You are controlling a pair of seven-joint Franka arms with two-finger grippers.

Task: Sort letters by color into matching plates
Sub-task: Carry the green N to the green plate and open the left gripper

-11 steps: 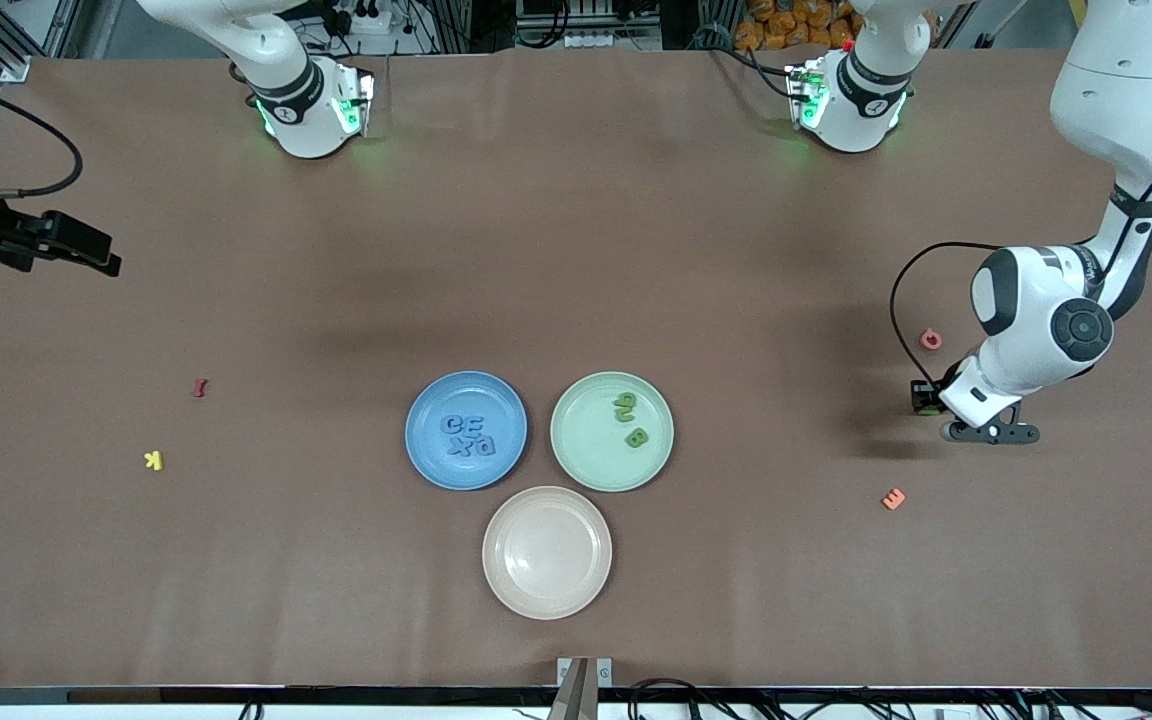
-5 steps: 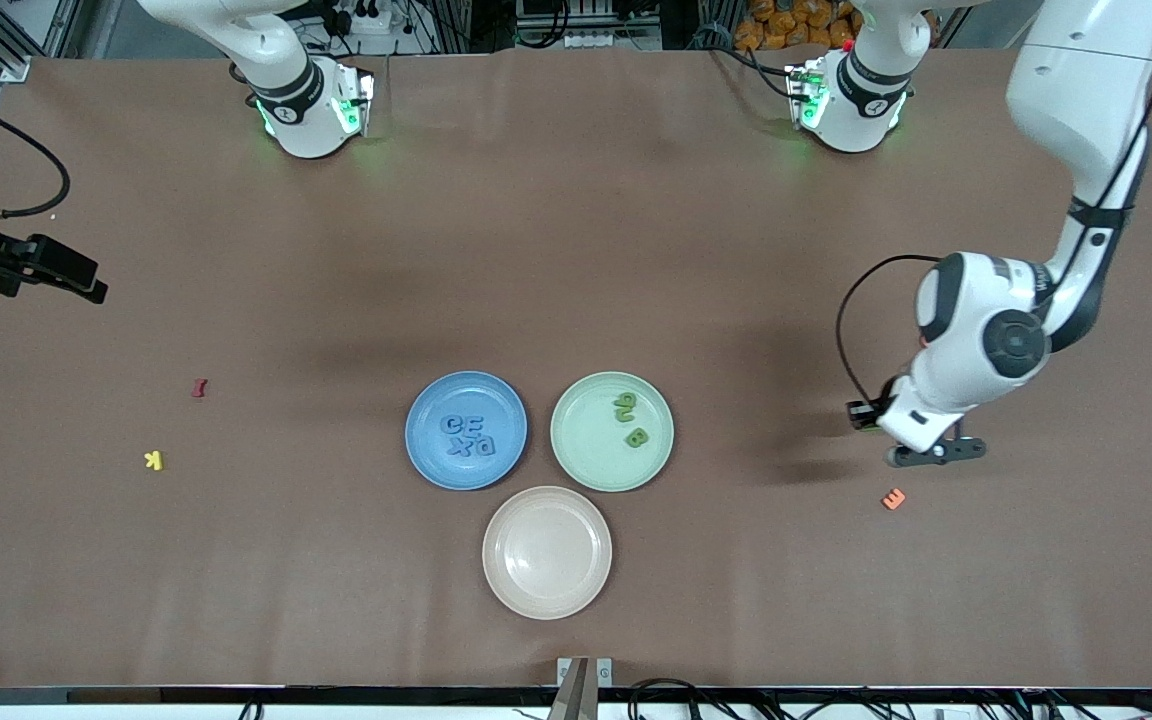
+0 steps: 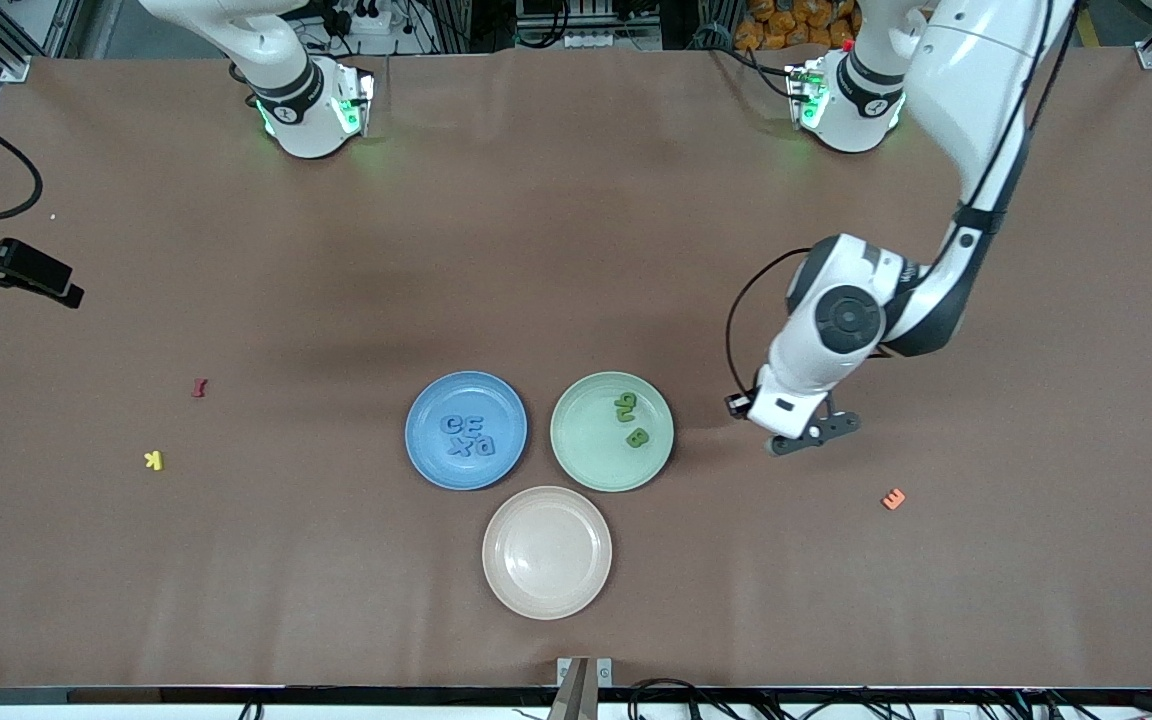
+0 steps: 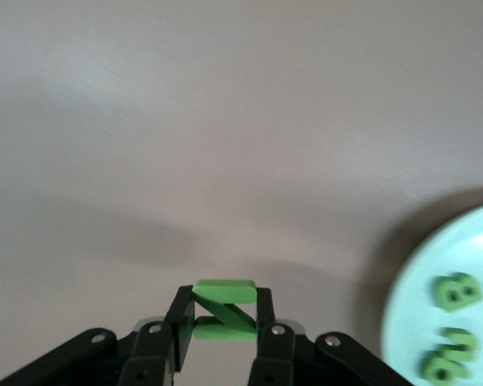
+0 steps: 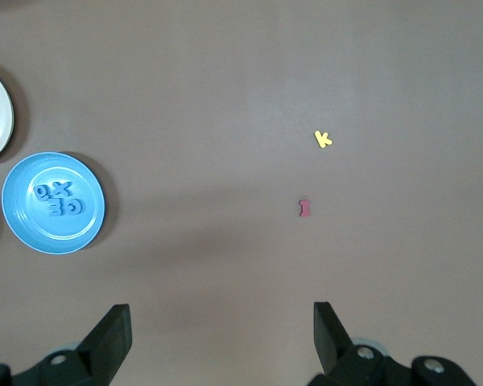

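The robot's left gripper should release the green letter Z, held up beside the green plate now, on the green plate's bare part (image 3: 597, 439) facing the blue plate.
My left gripper (image 3: 739, 404) is shut on a green letter Z (image 4: 223, 310), held up between its two fingers over bare table beside the mint green plate (image 3: 586, 455), toward the left arm's end. That green plate (image 4: 406, 322) holds three green letters (image 3: 631, 420). Beside it, the blue plate (image 3: 418, 430) carries several blue letters (image 3: 467, 436). My right gripper (image 5: 221, 338) hangs open and empty, high over the right arm's end of the table, at the edge of the front view (image 3: 54, 288).
A beige-pink plate (image 3: 547, 590) lies nearer to the front camera than the other two. Loose letters lie on the table: a red one (image 3: 199, 388), a yellow K (image 3: 153, 460) and an orange E (image 3: 894, 498).
My left arm has swung from the left arm's end of the table toward the green plate, carrying the green letter. The right gripper has drifted a little toward the table's edge.
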